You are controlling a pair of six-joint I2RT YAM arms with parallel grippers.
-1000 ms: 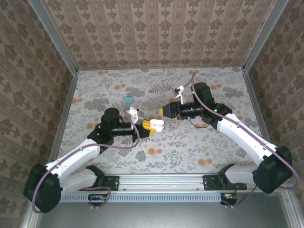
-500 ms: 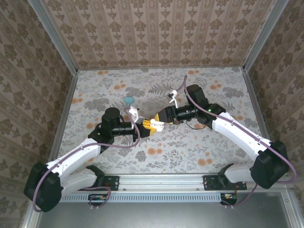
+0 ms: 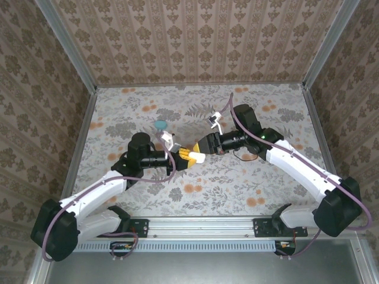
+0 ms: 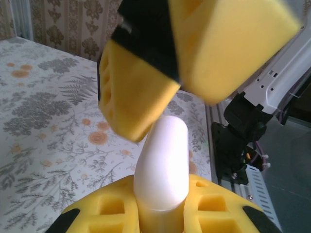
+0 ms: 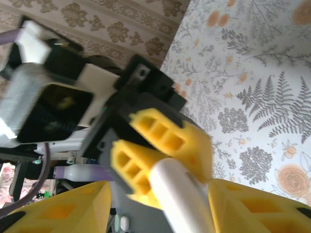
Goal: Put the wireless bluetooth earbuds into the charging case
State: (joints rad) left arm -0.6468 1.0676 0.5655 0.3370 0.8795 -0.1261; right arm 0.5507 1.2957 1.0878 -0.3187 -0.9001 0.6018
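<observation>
The robot's left gripper needs to release the white charging case just behind the orange flowers (image 3: 192, 165) that face the middle of the metal rail.
My left gripper (image 3: 185, 156) (image 4: 160, 216) is shut on a white charging case (image 3: 197, 157) (image 4: 163, 160), holding it in the air above the middle of the table with its rounded end pointing right. My right gripper (image 3: 204, 148) (image 5: 155, 196) has come in from the right and stands open, one yellow finger on each side of the case's (image 5: 182, 199) free end. Its left finger stands clear of the case. Whether the case's lid is open is hidden. A tiny white piece (image 5: 124, 224) shows beyond the table, in the background of the right wrist view; it is too small to tell if it is one of the earbuds.
A small teal round object (image 3: 160, 125) lies on the flowered table (image 3: 237, 183) behind the left arm. Patterned walls close in the back and both sides. The metal rail (image 3: 201, 228) with the arm bases runs along the near edge.
My right gripper has moved left and down to the case's free end. The left gripper has kept its grip and shifted slightly to the right.
</observation>
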